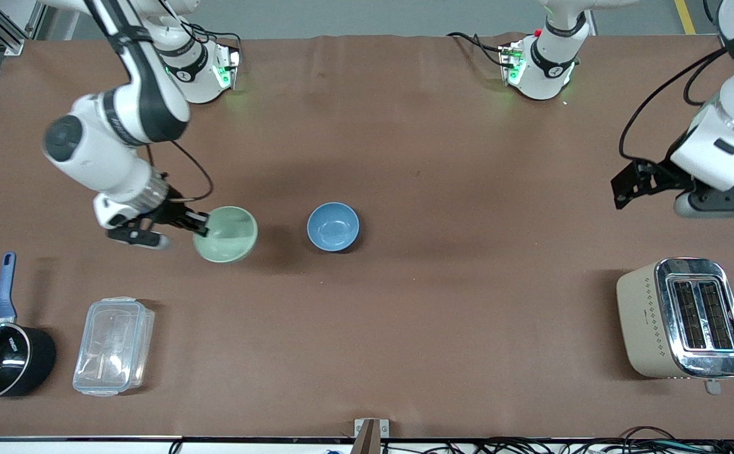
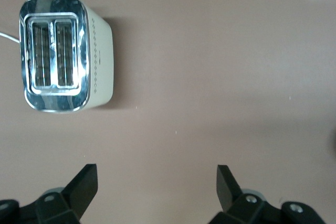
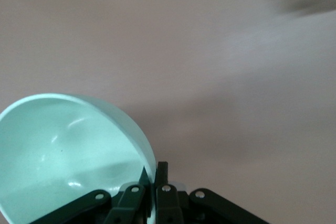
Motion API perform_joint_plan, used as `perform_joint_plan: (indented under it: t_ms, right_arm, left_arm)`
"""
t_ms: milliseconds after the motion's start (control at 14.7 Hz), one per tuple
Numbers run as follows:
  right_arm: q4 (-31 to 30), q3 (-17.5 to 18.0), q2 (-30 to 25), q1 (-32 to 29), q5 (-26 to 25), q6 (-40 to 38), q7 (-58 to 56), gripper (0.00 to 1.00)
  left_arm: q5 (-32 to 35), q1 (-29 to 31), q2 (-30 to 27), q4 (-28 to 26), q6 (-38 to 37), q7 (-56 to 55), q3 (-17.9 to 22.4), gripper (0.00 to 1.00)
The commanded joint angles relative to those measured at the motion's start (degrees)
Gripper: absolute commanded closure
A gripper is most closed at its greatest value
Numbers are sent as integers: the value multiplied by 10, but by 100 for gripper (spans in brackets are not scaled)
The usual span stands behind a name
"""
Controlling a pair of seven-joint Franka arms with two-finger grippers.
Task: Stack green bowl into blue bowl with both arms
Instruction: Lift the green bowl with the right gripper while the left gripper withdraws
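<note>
Next, my right gripper lets go of the green bowl in the middle of the blue bowl (image 1: 332,226), with the green bowl's bottom nested inside.
The green bowl (image 1: 227,234) is tilted and lifted a little off the table, held by its rim. My right gripper (image 1: 202,225) is shut on that rim, one finger inside and one outside; the right wrist view shows the bowl (image 3: 68,150) pinched between the fingers (image 3: 155,174). The blue bowl (image 1: 333,226) stands upright on the table beside the green bowl, toward the left arm's end. My left gripper (image 1: 622,189) is open and empty, up over the table's left-arm end; the left wrist view shows its spread fingers (image 2: 157,182) over bare table.
A beige toaster (image 1: 682,318) stands near the front camera at the left arm's end, also in the left wrist view (image 2: 63,53). A clear plastic box (image 1: 113,345) and a black saucepan with blue handle (image 1: 2,353) stand near the front camera at the right arm's end.
</note>
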Motion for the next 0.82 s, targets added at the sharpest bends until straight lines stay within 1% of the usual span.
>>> perform_joint_plan:
  t_ms: [0, 136, 272, 340, 544, 748]
  right_arm:
    - [8, 57, 56, 0, -21, 65, 81, 99]
    - [23, 80, 94, 4, -45, 74, 114, 99]
    - [29, 100, 115, 13, -59, 74, 140, 94]
    - [30, 107, 127, 14, -63, 75, 148, 95]
    - [29, 139, 134, 21, -67, 74, 205, 96]
    - [20, 149, 135, 26, -71, 73, 222, 96]
  left_arm:
    - [-32, -23, -83, -94, 7, 32, 48, 0]
    - [-34, -19, -100, -105, -1, 18, 42, 0]
    - [-34, -18, -110, -111, -6, 2, 34, 0]
    - [-34, -18, -110, -112, -7, 0, 34, 0]
    - [-34, -22, -106, -112, -3, 0, 33, 0]
    - [-34, -19, -104, -110, 0, 0, 33, 0]
